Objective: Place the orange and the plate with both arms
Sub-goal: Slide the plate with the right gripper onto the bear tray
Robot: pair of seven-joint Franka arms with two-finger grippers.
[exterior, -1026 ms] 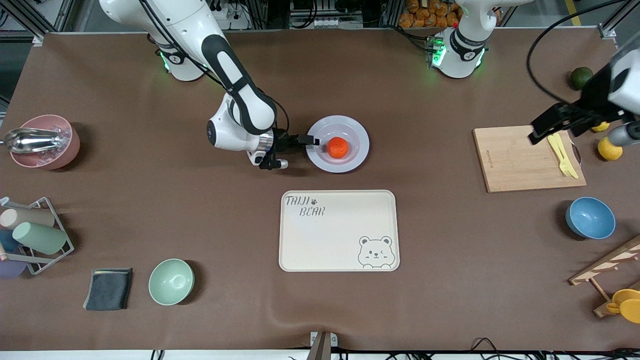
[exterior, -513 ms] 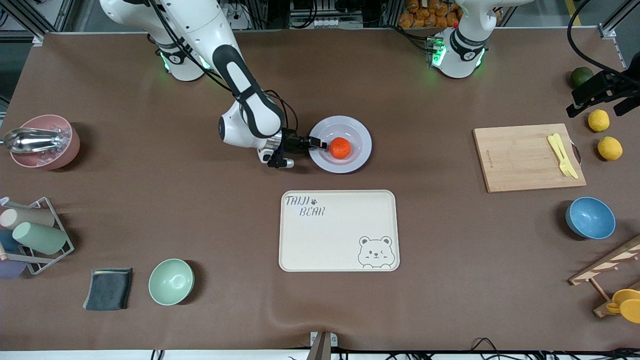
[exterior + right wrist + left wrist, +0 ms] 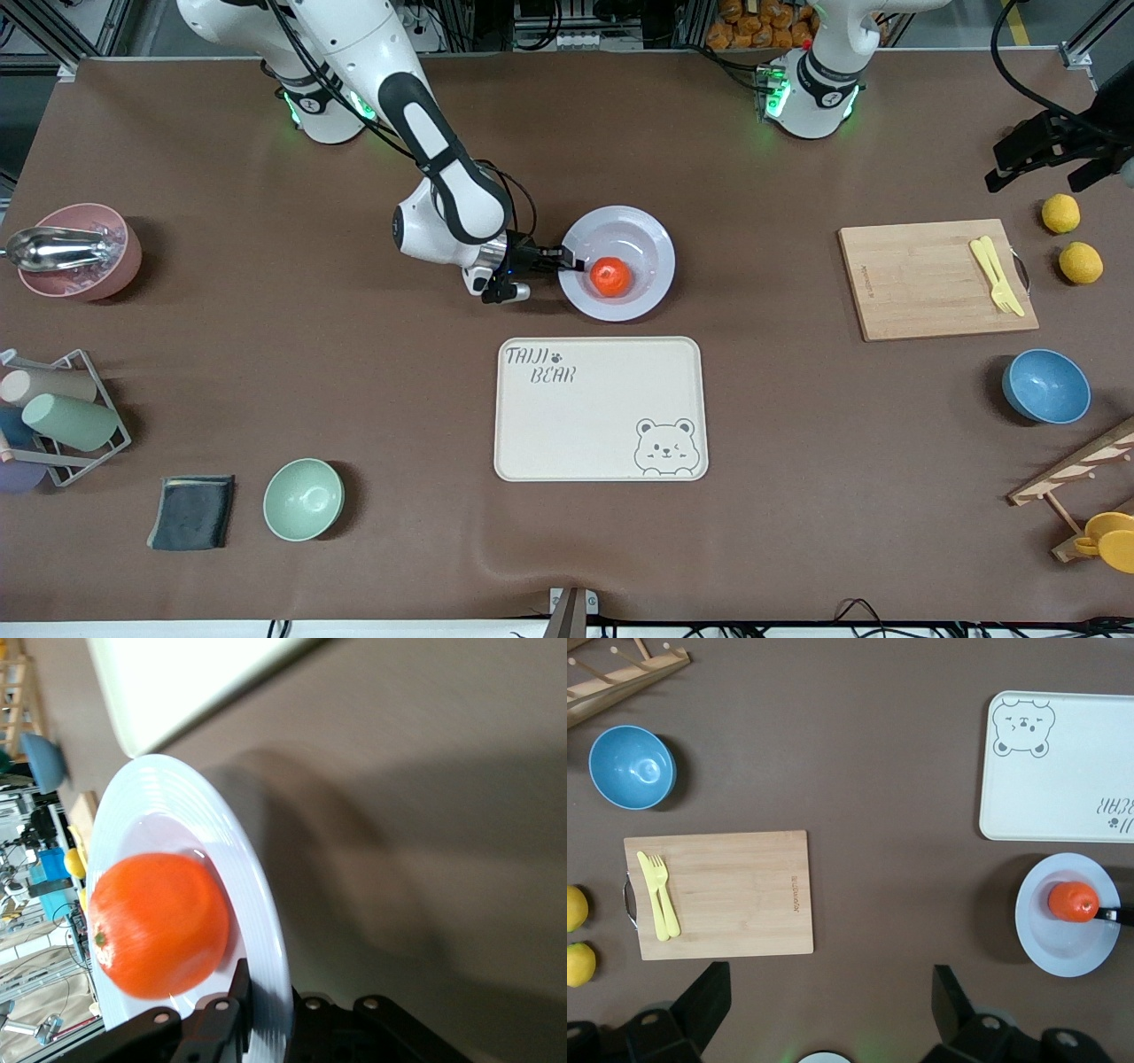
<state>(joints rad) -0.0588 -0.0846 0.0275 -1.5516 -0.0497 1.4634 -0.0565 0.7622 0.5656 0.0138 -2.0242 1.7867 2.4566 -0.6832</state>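
Note:
My right gripper is going to put the white plate with the orange, which is now at mid-table, down on the cream tray (image 3: 610, 400) between its lettering and bear.
The orange (image 3: 610, 276) lies in the well of the white plate (image 3: 651, 244), which is at mid-table, farther from the front camera than the cream bear tray (image 3: 601, 408). My right gripper (image 3: 574, 263) is shut on the plate's rim at the edge toward the right arm's end. In the right wrist view one finger (image 3: 237, 992) presses inside the plate rim (image 3: 257, 904) beside the orange (image 3: 159, 921), and the other is under the rim. My left gripper (image 3: 1036, 164) hangs open and empty, high over the left arm's end of the table; its fingers (image 3: 700, 1001) frame bare table.
A wooden cutting board (image 3: 930, 283) with yellow cutlery (image 3: 997, 275), two lemons (image 3: 1060, 213) and a blue bowl (image 3: 1045, 385) lie toward the left arm's end. A pink bowl (image 3: 80, 252), a cup rack (image 3: 62, 421), a dark cloth (image 3: 192, 512) and a green bowl (image 3: 303, 499) lie toward the right arm's end.
My right gripper shut on the plate's rim and lifted plate and orange off the table. The left gripper rose and drew away from the cutting board.

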